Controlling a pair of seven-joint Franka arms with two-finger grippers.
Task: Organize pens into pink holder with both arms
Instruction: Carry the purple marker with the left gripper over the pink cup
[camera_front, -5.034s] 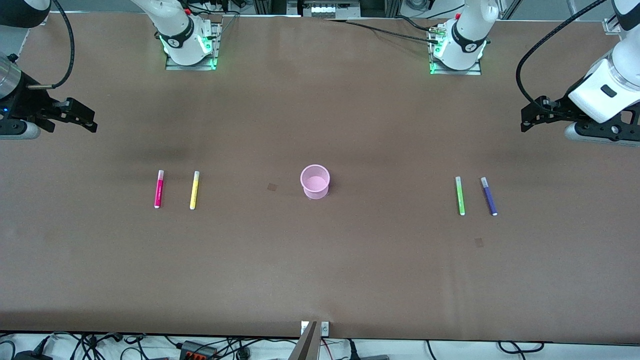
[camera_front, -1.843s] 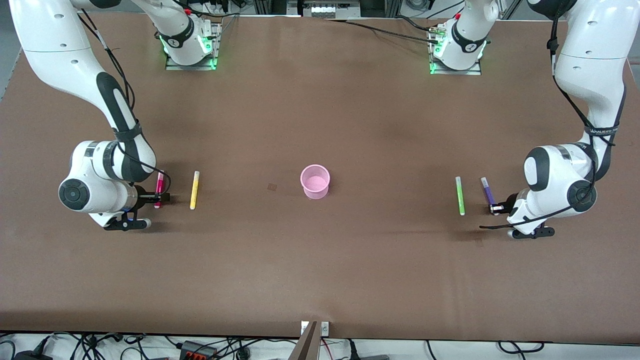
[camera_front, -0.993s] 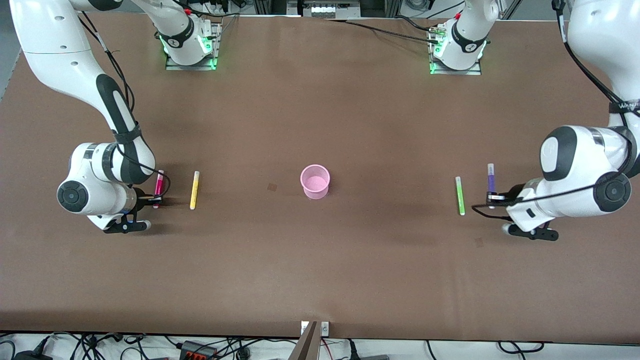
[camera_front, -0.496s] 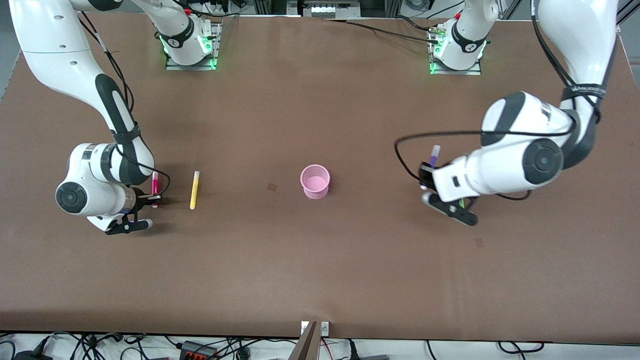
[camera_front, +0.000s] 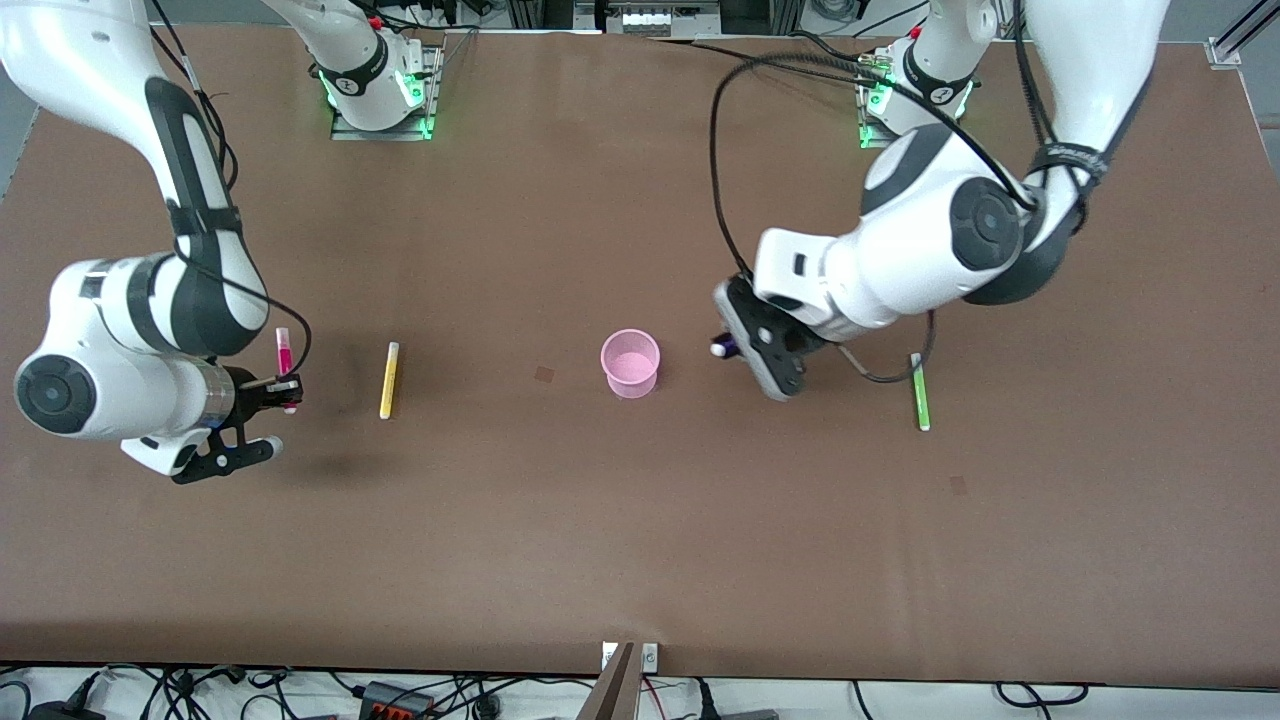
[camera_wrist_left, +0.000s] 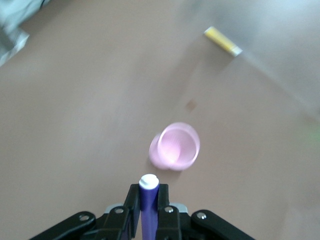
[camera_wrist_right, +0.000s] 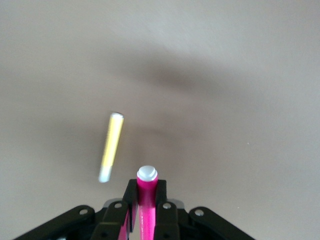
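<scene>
The purple pen, now hanging over the table beside the holder, will be let go by my left gripper inside the pink holder (camera_front: 624, 356) (camera_wrist_left: 178, 143), so it leans on the holder's rim facing the yellow pen.
The pink holder (camera_front: 630, 362) stands upright at the table's middle and also shows in the left wrist view (camera_wrist_left: 175, 146). My left gripper (camera_front: 730, 346) hangs over the table just beside the holder, on the left arm's side. It is shut on the purple pen (camera_wrist_left: 148, 182), whose white end points toward the holder. My right gripper (camera_front: 283, 390) is shut on the magenta pen (camera_front: 283, 352), held roughly level above the table beside the yellow pen (camera_front: 389, 380). That yellow pen lies flat, as does the green pen (camera_front: 918, 393) under the left arm.
The yellow pen (camera_wrist_right: 111, 145) lies between my right gripper (camera_wrist_right: 147, 196) and the holder. The left arm's cable loops over the table above the holder's left-arm side. Both arm bases (camera_front: 380, 85) stand at the table's edge farthest from the front camera.
The left arm has swung the purple pen from its spot near the green pen over to beside the holder. The right gripper closed on the magenta pen and lifted it off the table.
</scene>
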